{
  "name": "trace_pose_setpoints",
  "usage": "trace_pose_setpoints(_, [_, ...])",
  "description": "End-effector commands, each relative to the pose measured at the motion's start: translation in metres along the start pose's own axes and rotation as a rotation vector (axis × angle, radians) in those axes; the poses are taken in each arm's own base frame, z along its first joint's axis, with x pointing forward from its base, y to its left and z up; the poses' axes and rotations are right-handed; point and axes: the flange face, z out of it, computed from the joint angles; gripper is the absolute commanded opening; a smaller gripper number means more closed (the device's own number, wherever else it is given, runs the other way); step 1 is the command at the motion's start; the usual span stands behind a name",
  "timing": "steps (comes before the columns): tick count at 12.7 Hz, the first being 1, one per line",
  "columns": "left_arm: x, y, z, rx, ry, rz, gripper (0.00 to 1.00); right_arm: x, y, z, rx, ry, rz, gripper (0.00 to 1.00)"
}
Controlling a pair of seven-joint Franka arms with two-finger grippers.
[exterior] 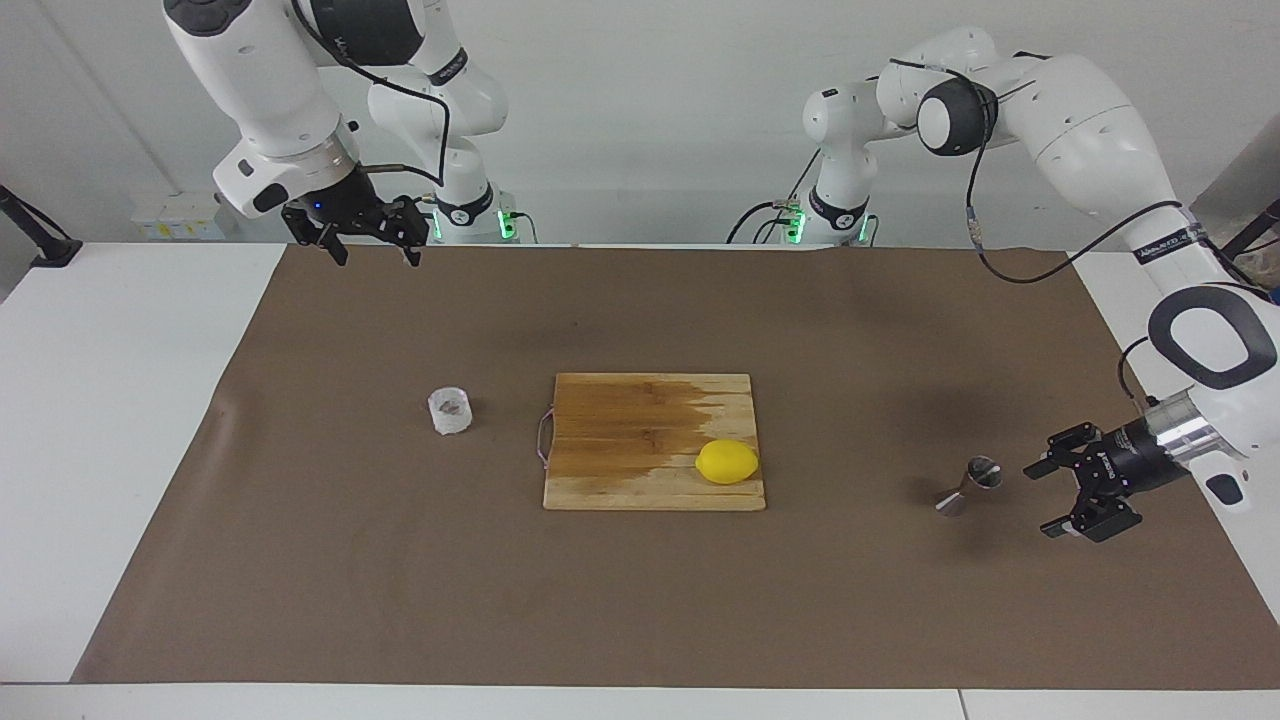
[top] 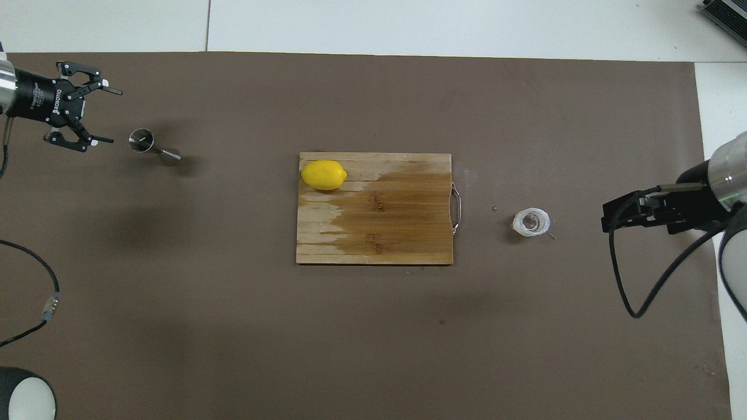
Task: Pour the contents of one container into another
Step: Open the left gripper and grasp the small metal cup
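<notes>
Next, I move my left gripper to the steel jigger's narrow middle [top: 157,149], between its upper and lower cups, and close it there.
The clear frosty cup [exterior: 450,410] stands on the brown mat toward the right arm's end of the table, with something small and dark inside; it also shows in the overhead view [top: 531,223]. The steel jigger [exterior: 968,488] stands upright on the mat toward the left arm's end, seen as well in the overhead view [top: 153,146]. My left gripper [exterior: 1046,498] is open and empty, low beside the jigger with its fingers pointing at it, a short gap away; the overhead view shows this gripper too [top: 112,116]. My right gripper [exterior: 372,250] is open and empty, raised high, well apart from the cup.
A wooden cutting board [exterior: 640,420] with a metal handle lies mid-table between cup and jigger. A yellow lemon [exterior: 727,462] rests on its corner toward the jigger. The brown mat [exterior: 640,600] covers most of the white table.
</notes>
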Motion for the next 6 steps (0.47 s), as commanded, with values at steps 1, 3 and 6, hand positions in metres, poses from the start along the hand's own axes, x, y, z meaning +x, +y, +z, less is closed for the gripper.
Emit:
trace_pose_setpoints(1, [0.017,-0.021,0.003,-0.004,-0.069,-0.105,1.0,-0.002,0.002,-0.004,0.005,0.009,0.022,1.0])
trace_pose_setpoints(3, [0.025,-0.035,0.023,0.007,-0.12,-0.152,1.0,-0.002,0.002,-0.004,0.003,0.009,0.022,1.0])
trace_pose_setpoints(6, [0.03,-0.06,0.046,-0.044,-0.16,-0.23,1.0,-0.002,0.002,-0.004,0.003,0.009,0.022,1.0])
